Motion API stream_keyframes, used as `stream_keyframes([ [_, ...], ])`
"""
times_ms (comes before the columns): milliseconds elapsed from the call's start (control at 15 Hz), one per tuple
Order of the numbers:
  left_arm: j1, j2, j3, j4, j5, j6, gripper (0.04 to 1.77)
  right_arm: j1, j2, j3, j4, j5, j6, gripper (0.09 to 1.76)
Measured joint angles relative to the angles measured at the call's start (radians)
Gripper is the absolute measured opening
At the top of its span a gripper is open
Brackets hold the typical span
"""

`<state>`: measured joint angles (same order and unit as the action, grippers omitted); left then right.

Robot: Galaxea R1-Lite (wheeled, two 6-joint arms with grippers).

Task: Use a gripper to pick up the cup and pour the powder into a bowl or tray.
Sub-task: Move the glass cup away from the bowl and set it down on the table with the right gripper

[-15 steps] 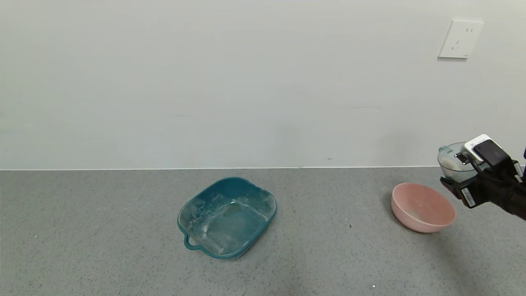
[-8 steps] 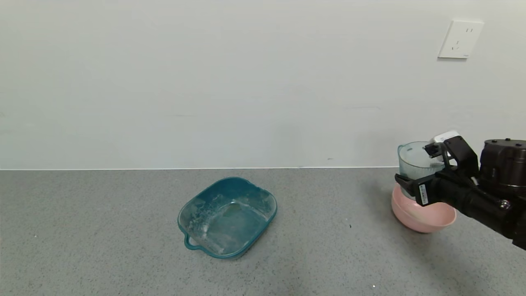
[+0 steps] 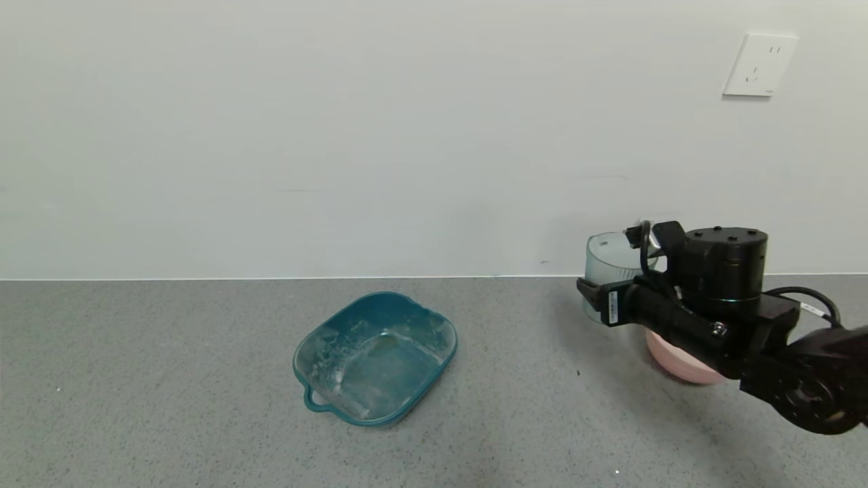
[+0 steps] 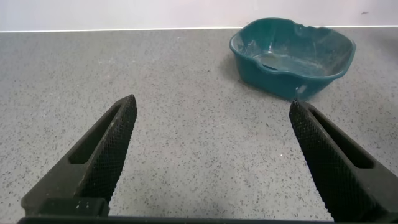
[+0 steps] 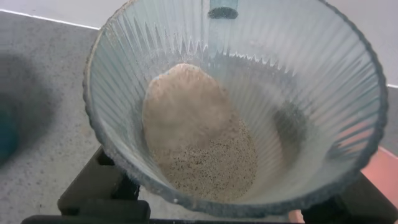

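Note:
I have the cup in my right gripper. It is held above the table beside the bowl. Next, I set it down with that gripper on the bare table [image 3: 543,330] between the teal tray and the pink bowl.
My right gripper [image 3: 610,298] is shut on the ribbed pale blue-green cup [image 3: 607,261] and holds it above the table, just left of the pink bowl [image 3: 671,362], which my arm mostly hides. In the right wrist view the cup [image 5: 298,81] fills the frame, its loop handle [image 5: 222,9] at the far rim, and the pale powder [image 5: 199,130] lies piled against one wall. A corner of the bowl [image 5: 379,174] shows beside it. My left gripper [image 4: 211,115] is open and empty, low over bare table.
The teal squarish tray [image 3: 374,357] with powder smears stands mid-table, also in the left wrist view [image 4: 292,53]. The grey speckled table [image 3: 169,379] meets a white wall, with a socket [image 3: 759,64] at upper right.
My right arm has carried the cup leftward, from right of the bowl to past its left side, and the wrist has rotated. The bowl is now mostly hidden.

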<state>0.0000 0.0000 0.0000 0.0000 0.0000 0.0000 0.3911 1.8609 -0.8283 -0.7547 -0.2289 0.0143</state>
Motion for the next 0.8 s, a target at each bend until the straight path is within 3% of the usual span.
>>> stream_keyframes([
  [267, 0.0, 0.0, 0.0, 0.0, 0.0, 0.0, 1.76, 0.01, 0.129, -0.061, -0.095, 0.001, 0.035, 1.36],
  [800, 0.0, 0.0, 0.0, 0.0, 0.0, 0.0, 1.76, 0.023, 0.34, -0.206, -0.104, 0.001, 0.103, 1.36],
])
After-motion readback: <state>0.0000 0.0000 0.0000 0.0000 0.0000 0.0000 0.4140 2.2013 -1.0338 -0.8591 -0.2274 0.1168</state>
